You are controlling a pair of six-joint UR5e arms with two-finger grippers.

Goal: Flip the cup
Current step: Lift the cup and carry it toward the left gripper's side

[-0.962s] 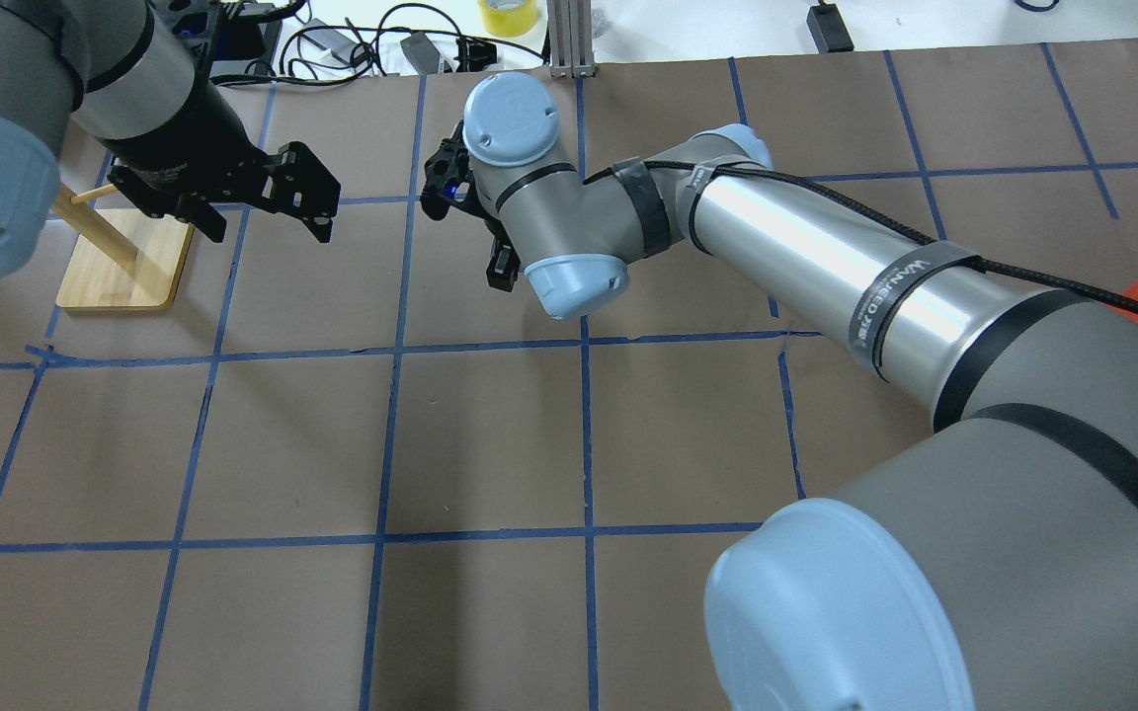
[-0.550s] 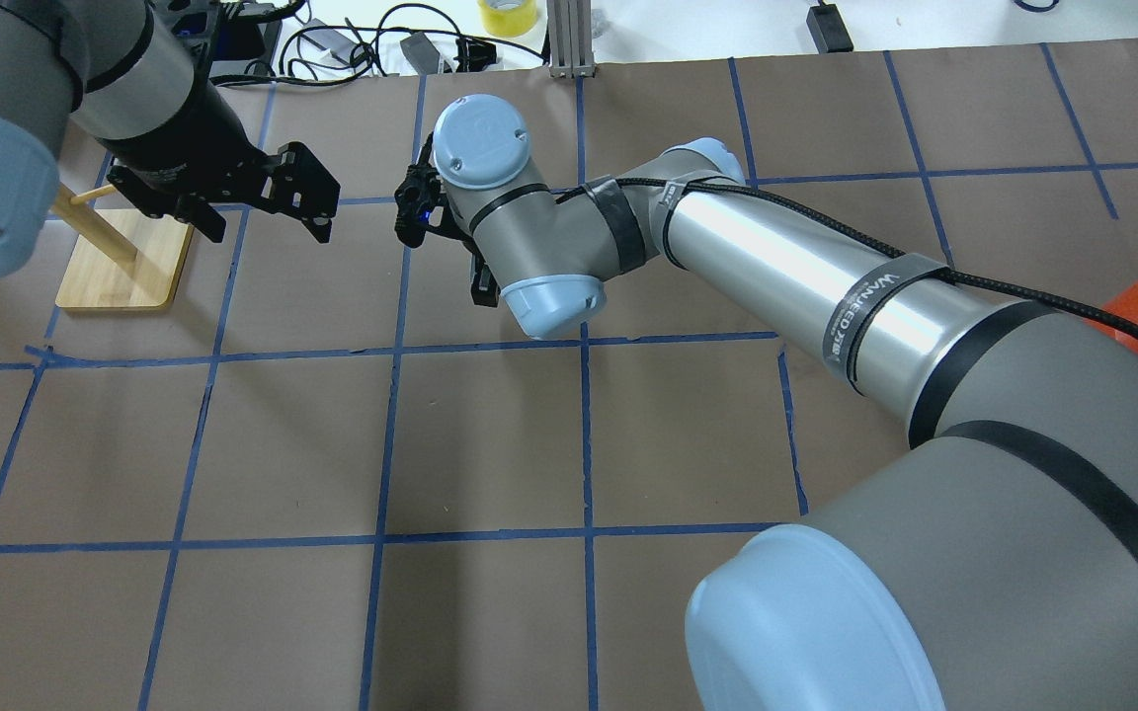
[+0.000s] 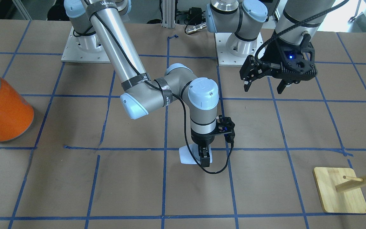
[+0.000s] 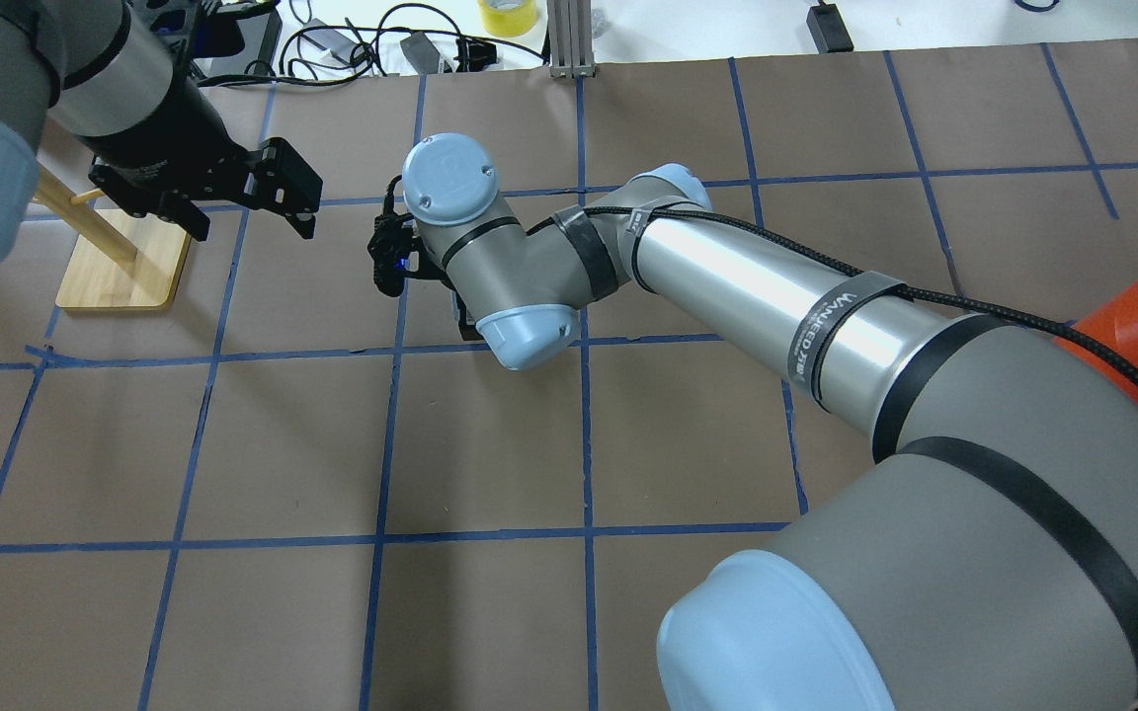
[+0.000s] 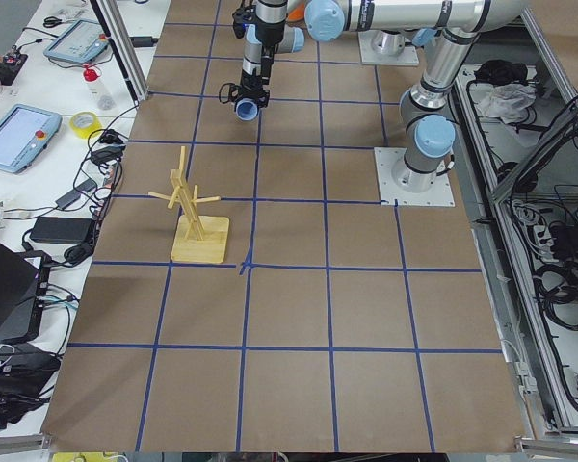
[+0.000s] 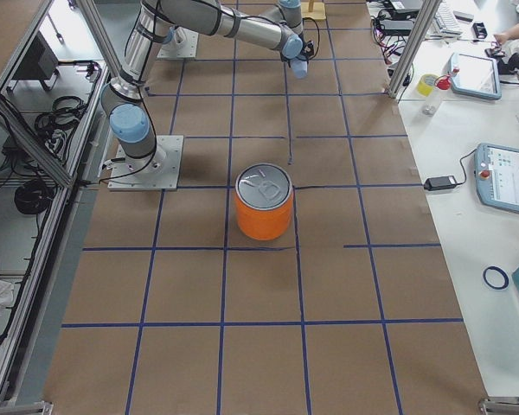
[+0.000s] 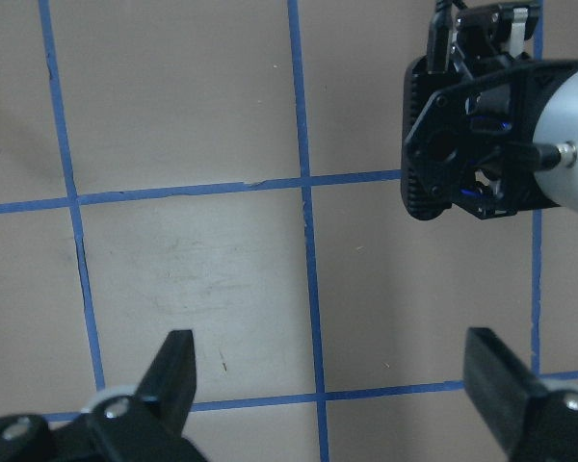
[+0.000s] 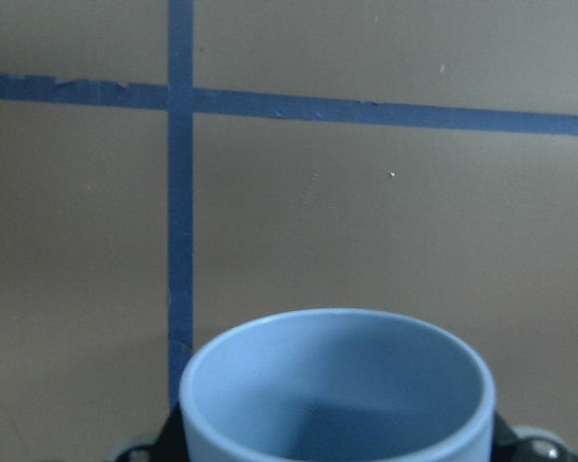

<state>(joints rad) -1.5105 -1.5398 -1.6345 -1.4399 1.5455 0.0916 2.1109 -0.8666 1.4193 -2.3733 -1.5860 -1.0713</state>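
Observation:
The pale blue cup's upper rim (image 3: 210,147), at the open end facing the wooden peg stand, is the next place for my left gripper to close.
The small pale blue cup (image 3: 186,155) is held in my right gripper (image 3: 202,160), which is shut on it and points down, close over the brown table near a blue tape crossing. In the right wrist view the cup's open rim (image 8: 337,380) faces the camera at the bottom edge. The cup also shows small in the exterior left view (image 5: 247,110). In the overhead view the right wrist (image 4: 450,183) hides the cup. My left gripper (image 3: 263,86) is open and empty, held above the table beside the right wrist; its fingers (image 7: 169,371) spread wide.
A large orange can with a silver top (image 3: 3,111) stands on the robot's right side, also seen in the exterior right view (image 6: 264,212). A wooden peg stand (image 3: 340,190) stands on the left side (image 4: 124,262). Cables lie along the far table edge (image 4: 401,44).
My right wrist has moved steadily leftwards in the overhead view, toward the left gripper. The left gripper has shifted slightly left and away, still open.

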